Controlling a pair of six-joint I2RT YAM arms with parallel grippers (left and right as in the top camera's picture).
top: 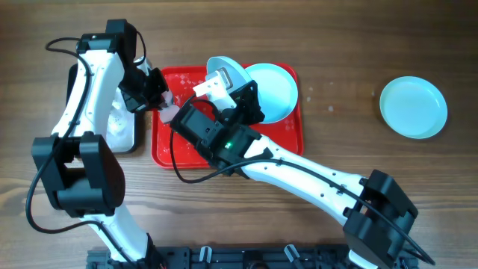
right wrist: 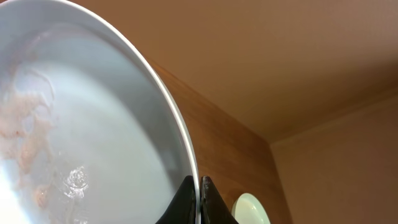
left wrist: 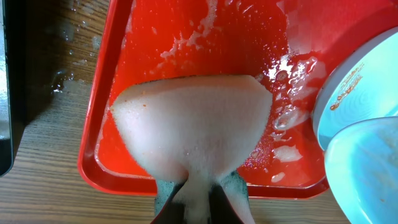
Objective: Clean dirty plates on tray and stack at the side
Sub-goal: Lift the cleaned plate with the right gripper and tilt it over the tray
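Next, I release the pale blue plate with my right gripper on top of the plate (top: pixel 415 107) (right wrist: pixel 250 210) that stands alone on the wooden table.
The red tray (top: pixel 285 134) lies left of centre, wet and soapy; it also shows in the left wrist view (left wrist: pixel 186 37). My right gripper (top: pixel 222 81) is shut on the rim of a pale blue plate (top: pixel 228 67) and holds it tilted above the tray. In the right wrist view the fingers (right wrist: pixel 199 186) pinch that plate (right wrist: pixel 93 137), which carries brownish smears and foam. A second plate (top: pixel 275 90) lies on the tray's far right part. A third plate (top: pixel 413 107) sits on the table at the right. My left gripper (top: pixel 160 101) is shut on a foamy sponge (left wrist: pixel 193 124) over the tray's left side.
A black-rimmed metal pan (top: pixel 123 128) stands left of the tray, under the left arm. In the left wrist view two plate edges (left wrist: pixel 360 93) crowd the right side. Bare wooden table lies between the tray and the third plate.
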